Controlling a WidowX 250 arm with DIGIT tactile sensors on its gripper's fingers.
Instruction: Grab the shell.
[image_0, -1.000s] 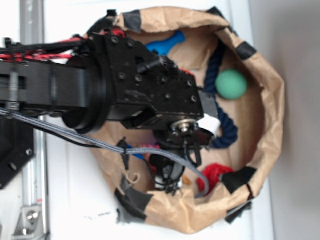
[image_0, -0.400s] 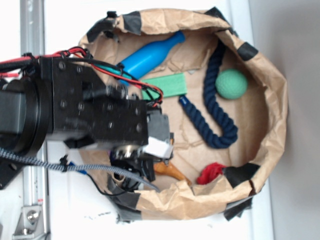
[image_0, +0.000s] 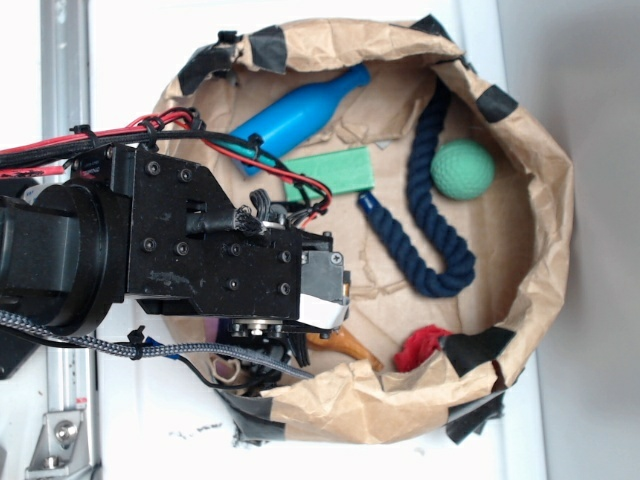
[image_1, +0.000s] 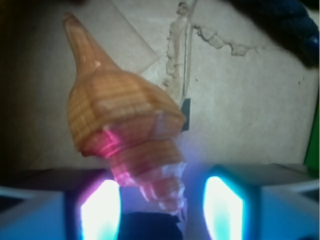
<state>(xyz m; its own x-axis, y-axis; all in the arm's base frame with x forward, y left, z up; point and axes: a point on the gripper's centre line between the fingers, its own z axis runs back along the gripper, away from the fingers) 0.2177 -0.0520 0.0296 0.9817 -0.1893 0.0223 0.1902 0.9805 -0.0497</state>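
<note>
I have my gripper's fingers on either side of only the shell's narrow bumpy tip, so I should open wider and move forward to close around the shell's broad middle (image_1: 126, 111).
The shell (image_1: 122, 125) is amber-brown with a knobbly cream spire and a long orange point. In the wrist view it lies on the brown paper floor, the narrow tip of its stepped spire between my two lit fingers and its long point aimed away. My gripper (image_1: 162, 210) is open above the spire's tip: it shows about midway between the pads (image_1: 100, 210), with a clear gap on each side. In the exterior view only the shell's orange point (image_0: 348, 346) shows from under the black arm. The gripper (image_0: 300, 345) there is mostly hidden by the wrist.
Everything sits inside a taped brown paper bag (image_0: 545, 210) with raised walls. It holds a blue bottle (image_0: 295, 115), a green block (image_0: 330, 172), a navy rope (image_0: 425, 225), a green ball (image_0: 463, 168) and a red cloth lump (image_0: 422, 347) just right of the shell.
The arm has swung from over the bag's middle to its lower-left part, uncovering the bottle and block. The gripper is still above the shell, over the tip of its spire.
</note>
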